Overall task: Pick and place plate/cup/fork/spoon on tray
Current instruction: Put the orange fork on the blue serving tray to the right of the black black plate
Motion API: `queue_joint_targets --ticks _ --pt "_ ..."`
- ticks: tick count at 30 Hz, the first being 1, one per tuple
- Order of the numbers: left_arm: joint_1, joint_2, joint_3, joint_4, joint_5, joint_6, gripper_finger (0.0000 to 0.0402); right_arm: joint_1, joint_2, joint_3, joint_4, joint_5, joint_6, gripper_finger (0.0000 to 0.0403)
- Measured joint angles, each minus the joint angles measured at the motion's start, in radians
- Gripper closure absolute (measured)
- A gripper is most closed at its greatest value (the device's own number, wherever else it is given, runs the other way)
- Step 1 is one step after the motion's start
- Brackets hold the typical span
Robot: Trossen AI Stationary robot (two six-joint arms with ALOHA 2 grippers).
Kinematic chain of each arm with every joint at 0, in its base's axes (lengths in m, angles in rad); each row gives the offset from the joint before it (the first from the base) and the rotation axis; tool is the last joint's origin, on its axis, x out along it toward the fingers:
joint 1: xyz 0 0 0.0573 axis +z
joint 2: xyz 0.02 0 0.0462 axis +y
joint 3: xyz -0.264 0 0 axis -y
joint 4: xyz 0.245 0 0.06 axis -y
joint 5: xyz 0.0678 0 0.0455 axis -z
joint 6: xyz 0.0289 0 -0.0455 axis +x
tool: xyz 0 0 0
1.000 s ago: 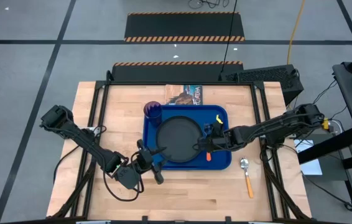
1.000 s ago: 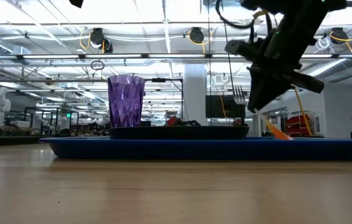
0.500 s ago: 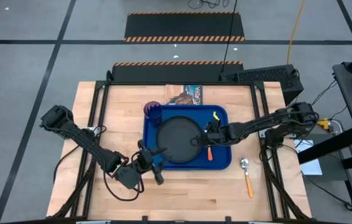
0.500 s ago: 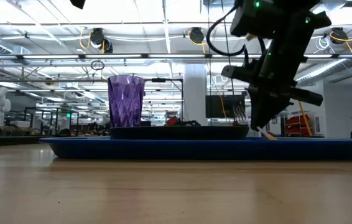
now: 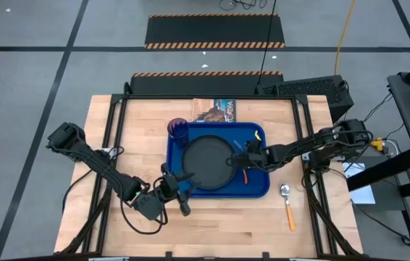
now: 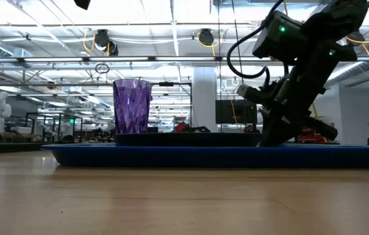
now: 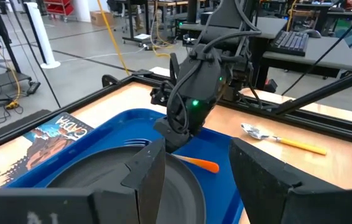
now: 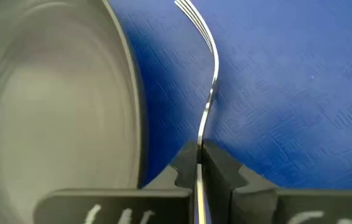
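Next, I lay the fork [image 5: 245,176] flat beside the plate and let go of it, because it stands on edge where my right gripper pinches its thin metal neck.
The blue tray [image 5: 258,187] lies mid-table with the dark plate [image 5: 206,161] on it and the purple cup [image 5: 178,129] upright in its far left corner. My right gripper [image 5: 240,161] is low over the tray, right of the plate, shut on the fork [image 7: 199,163]. The fork's tines [image 8: 192,10] point along the plate's rim. The spoon [image 5: 287,199] lies on the table right of the tray. My left gripper [image 5: 181,191] waits open at the tray's near left corner. My right gripper pinches the fork's thin metal neck [image 8: 203,134] between its two fingertips, the fork standing on edge between them. The fingers slant down from the table's right side. The orange handle [image 7: 202,164] sticks out in front of the fingers, low on the tray floor beside the plate.
A book [image 5: 214,110] lies on the table behind the tray. Black frame rails run along the table's left and right sides. Bare wood shows in front of the tray and at the table's left.
My right gripper has gone down with the fork, from well above the tray to the tray floor beside the plate's right rim. The fork, first held high and tilted, now sits low on the tray. The gripper stays shut on it.
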Motion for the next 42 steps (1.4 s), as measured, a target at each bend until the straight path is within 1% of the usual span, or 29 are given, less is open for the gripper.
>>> queue_joint_targets --ticks 5,15,20,23,27,35,40,42 --pt "0.0 0.0 0.0 0.0 0.0 0.0 0.022 0.0 0.002 -0.002 -0.011 0.021 -0.003 0.0385" --pt "0.0 0.0 0.0 0.0 0.009 -0.005 0.022 0.0 -0.004 -0.002 -0.023 0.025 -0.05 0.0319" --pt "0.0 0.0 0.0 -0.001 0.01 -0.007 0.022 0.0 -0.008 -0.002 -0.031 0.019 -0.081 0.0303" --pt "0.0 0.0 0.0 -0.001 0.01 -0.009 0.022 0.0 -0.008 -0.002 -0.042 0.015 -0.089 0.0308" --pt "0.0 0.0 0.0 -0.002 0.01 -0.011 0.022 0.0 -0.008 -0.002 -0.068 0.015 -0.103 0.0326" --pt "0.0 0.001 0.0 -0.007 0.011 -0.013 0.022 -0.001 -0.014 -0.002 -0.078 -0.014 -0.141 0.0396" --pt "0.0 0.001 0.0 -0.007 0.011 -0.014 0.022 0.0 -0.064 -0.006 -0.087 -0.026 -0.131 0.0398" --pt "0.0 0.001 0.0 -0.01 0.012 -0.016 0.022 0.014 -0.097 -0.005 -0.076 -0.008 -0.11 0.04"
